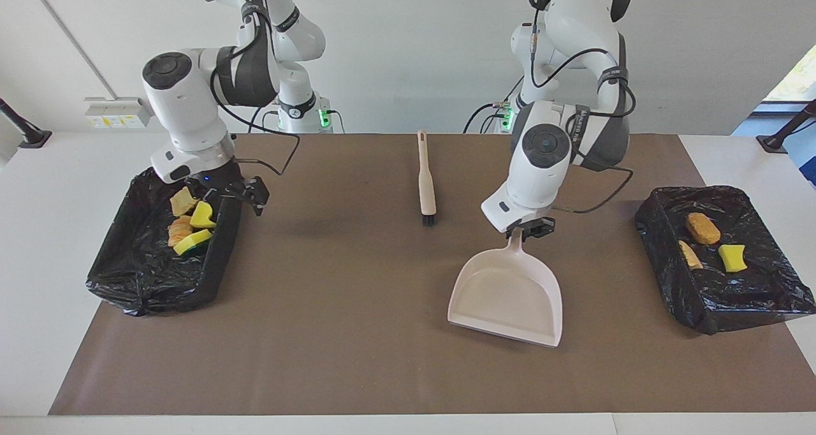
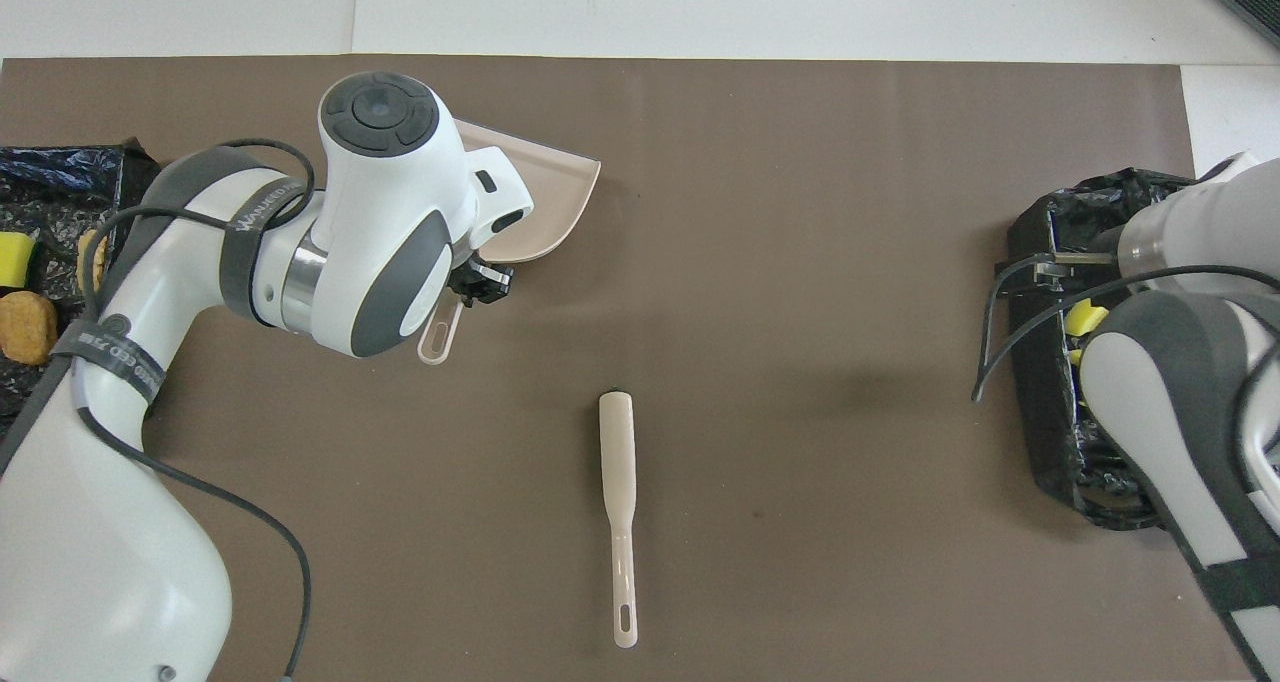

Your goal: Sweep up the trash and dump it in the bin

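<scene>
My left gripper has the pale pink dustpan. It will let go of it on the brown mat point(image 2: 599, 243) just beyond the cream brush's bristles.
My left gripper point(image 1: 529, 229) is shut on the handle of the pale pink dustpan point(image 1: 507, 291), which sits low over the middle of the brown mat with its mouth pointing away from the robots. In the overhead view the left arm hides most of the dustpan point(image 2: 545, 197). My right gripper point(image 1: 241, 196) hangs open and holds nothing, over the inner rim of the black-lined bin point(image 1: 159, 294) at the right arm's end. Several trash scraps point(image 1: 191, 221) lie in that bin. The bin point(image 1: 733, 301) at the left arm's end holds three trash scraps point(image 1: 702, 228).
A cream brush point(image 1: 426, 180) with black bristles lies on the mat point(image 1: 357, 333) between the two arms, its handle toward the robots; the overhead view shows the brush point(image 2: 620, 502) alone. White table borders the mat.
</scene>
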